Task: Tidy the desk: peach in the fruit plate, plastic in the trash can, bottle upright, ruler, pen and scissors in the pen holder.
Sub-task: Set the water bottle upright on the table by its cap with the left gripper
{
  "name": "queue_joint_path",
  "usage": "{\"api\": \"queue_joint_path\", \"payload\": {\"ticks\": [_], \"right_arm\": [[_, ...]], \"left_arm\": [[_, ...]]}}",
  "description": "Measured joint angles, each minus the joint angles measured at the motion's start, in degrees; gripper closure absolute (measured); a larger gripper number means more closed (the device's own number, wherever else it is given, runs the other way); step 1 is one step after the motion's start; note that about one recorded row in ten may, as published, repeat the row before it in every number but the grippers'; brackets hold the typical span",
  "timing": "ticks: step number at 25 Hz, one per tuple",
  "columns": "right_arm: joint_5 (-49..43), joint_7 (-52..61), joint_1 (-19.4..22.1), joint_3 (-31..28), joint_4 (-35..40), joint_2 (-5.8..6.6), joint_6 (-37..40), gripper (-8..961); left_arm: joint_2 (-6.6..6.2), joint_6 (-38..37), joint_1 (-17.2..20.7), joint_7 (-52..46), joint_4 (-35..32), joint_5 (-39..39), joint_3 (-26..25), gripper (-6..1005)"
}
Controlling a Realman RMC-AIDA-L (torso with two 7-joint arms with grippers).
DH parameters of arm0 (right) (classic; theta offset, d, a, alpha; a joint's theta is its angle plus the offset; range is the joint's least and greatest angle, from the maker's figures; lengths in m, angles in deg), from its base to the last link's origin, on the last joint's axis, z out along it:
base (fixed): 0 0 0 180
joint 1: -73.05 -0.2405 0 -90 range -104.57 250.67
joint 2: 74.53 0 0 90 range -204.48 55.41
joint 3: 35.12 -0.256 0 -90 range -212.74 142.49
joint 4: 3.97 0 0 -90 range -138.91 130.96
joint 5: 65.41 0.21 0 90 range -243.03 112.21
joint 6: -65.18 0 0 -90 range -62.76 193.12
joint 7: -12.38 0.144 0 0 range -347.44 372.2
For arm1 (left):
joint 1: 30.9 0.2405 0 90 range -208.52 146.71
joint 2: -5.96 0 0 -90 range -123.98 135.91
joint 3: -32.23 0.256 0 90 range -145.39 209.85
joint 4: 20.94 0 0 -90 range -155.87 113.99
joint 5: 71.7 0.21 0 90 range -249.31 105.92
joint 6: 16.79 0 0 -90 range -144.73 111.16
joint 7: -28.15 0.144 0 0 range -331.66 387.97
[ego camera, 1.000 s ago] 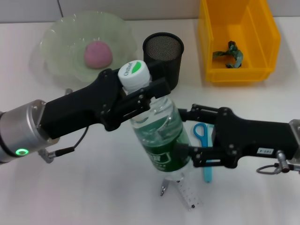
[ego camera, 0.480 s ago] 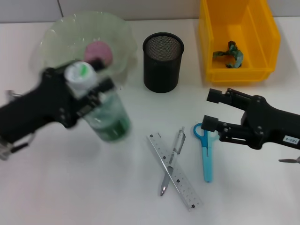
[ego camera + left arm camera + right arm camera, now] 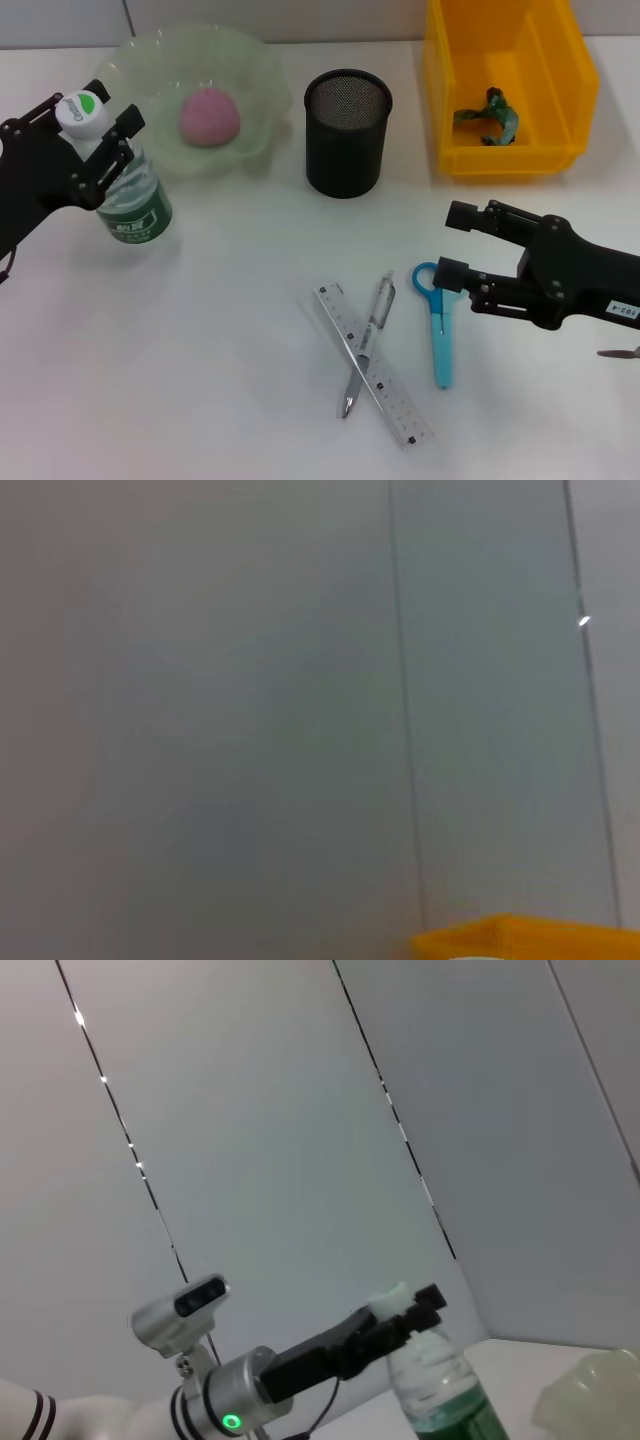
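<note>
The bottle will go down upright on the white table (image 3: 128, 237) just beside the fruit plate, put there by my left gripper.
The clear bottle (image 3: 128, 190) with green label and white cap is held upright just above the table's far left, beside the fruit plate (image 3: 250, 70). My left gripper (image 3: 88, 128) is shut on its neck, just under the cap; the right wrist view shows the same bottle (image 3: 445, 1400) and left gripper (image 3: 400, 1315). The pink peach (image 3: 209, 115) lies in the plate. Green plastic (image 3: 488, 115) lies in the yellow bin (image 3: 445, 100). Ruler (image 3: 385, 385) and pen (image 3: 372, 325) lie crossed on the table, with blue scissors (image 3: 440, 340) beside them. My right gripper (image 3: 452, 243) hangs open just right of the scissors' handles.
The black mesh pen holder (image 3: 347, 132) stands upright between the plate and the bin, with nothing showing inside. A corner of the yellow bin (image 3: 520, 942) shows in the left wrist view, the rest being wall.
My left arm carried the bottle from the table's middle to the far left and is still lowering it to the table. The right gripper let go of the bottle's base and drew back to the right.
</note>
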Motion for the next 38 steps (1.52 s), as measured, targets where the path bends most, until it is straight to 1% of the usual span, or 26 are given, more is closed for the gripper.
{"api": "queue_joint_path", "payload": {"ticks": [4,8,10,15,21,25,28,30,31,32,34,35,37,38], "right_arm": [[0.0,0.1,-0.2,0.3,-0.1,0.03,0.3,126],[-0.6,0.2,-0.3,0.3,-0.1,0.02,0.3,126],[-0.8,0.3,-0.4,0.3,-0.1,0.01,0.3,127],[-1.0,0.3,-0.4,0.4,-0.1,-0.01,0.1,127],[-1.5,0.4,-0.5,0.4,-0.1,-0.01,0.1,128],[-1.5,0.7,-0.5,0.1,-0.1,-0.05,0.2,128],[-1.3,1.1,-0.2,-0.5,0.3,-0.07,0.2,128],[-1.3,1.6,-0.1,-1.4,0.8,-0.06,0.4,128],[-1.3,2.1,0.0,-2.0,1.1,-0.06,0.5,129],[-1.4,2.7,0.1,-2.8,1.5,-0.02,0.5,129],[-1.5,4.4,0.2,-4.1,2.7,0.2,0.6,129],[-1.5,5.7,0.3,-4.7,3.4,0.56,0.6,129],[-2.3,9.2,0.3,-5.5,5.8,1.26,0.6,129],[-3.4,11.6,0.5,-6.0,7.6,1.52,0.6,129]], "left_arm": [[0.16,3.4,-0.8,1.7,0.9,-0.2,-0.1,568],[0.17,4.0,-1.2,2.6,2.0,-0.2,-0.6,563],[0.22,4.5,-2.0,4.6,3.7,-0.6,-1.4,559],[0.35,5.1,-2.8,6.6,5.3,-1.9,-1.6,548],[0.37,6.6,-3.1,6.7,6.4,-3.5,-1.5,534],[0.19,6.0,-3.0,5.4,6.3,-3.5,-1.7,525],[0.13,5.2,-2.7,4.8,6.0,-3.6,-2.1,371],[0.01,0.8,-0.3,1.6,3.0,-4.2,-2.4,269],[0.01,0.8,-0.3,1.6,3.0,-4.2,-2.4,255],[0.07,-0.4,0.5,0.7,2.1,-4.5,-2.5,240],[0.07,-0.4,0.5,0.7,2.1,-4.5,-2.5,211],[0.13,-4.3,2.1,-0.6,0.8,-5.3,-2.8,197],[-0.01,-10.4,3.1,0.5,0.7,-3.5,-2.1,197],[-0.01,-10.4,3.1,0.5,0.7,-3.5,-2.1,197]]}}
